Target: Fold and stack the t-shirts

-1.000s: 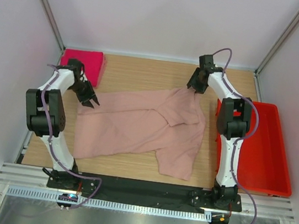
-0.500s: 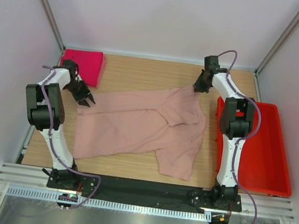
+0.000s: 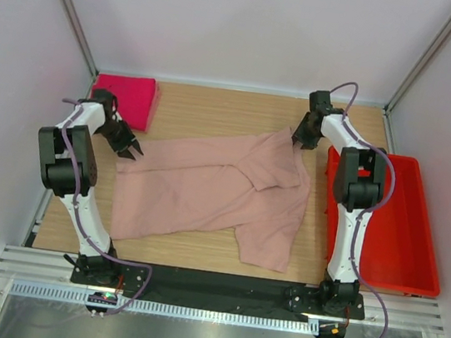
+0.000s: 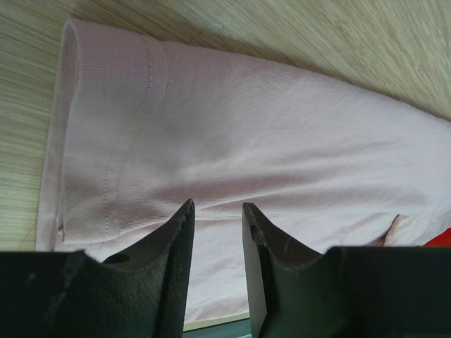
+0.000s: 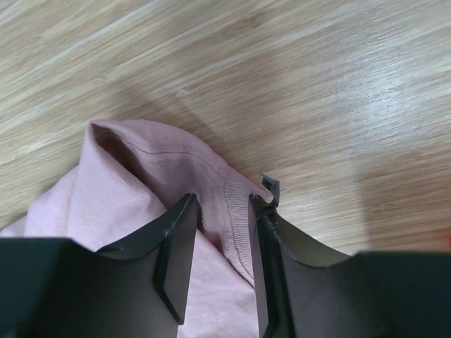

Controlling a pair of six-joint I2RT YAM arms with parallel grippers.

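Note:
The collar end of the pink t-shirt lies bunched under my right gripper, so I will pinch its gaping fold [image 5: 134,179] and pull the back edge straight before I fold the shirt.
The pale pink t-shirt [image 3: 206,187] lies spread out on the wooden table, its collar end bunched at the back right. A bright magenta t-shirt [image 3: 127,92] sits folded in the back left corner. My left gripper [image 3: 131,152] hovers at the pink shirt's left hem [image 4: 106,141]. In the left wrist view it [image 4: 217,205] is mostly closed, with nothing between its fingers. My right gripper [image 3: 300,137] is at the collar. In the right wrist view it [image 5: 222,201] is open, and the ribbed collar [image 5: 236,204] lies loose between the parted fingers.
A red plastic bin [image 3: 393,235] stands along the right edge of the table, next to the right arm. White walls enclose the table at the back and sides. Bare wood shows behind the shirt [image 3: 217,109].
My right gripper has shifted slightly right along the collar, and its jaws have parted. My left gripper has drawn back a little to the left. The shirt lies much as before.

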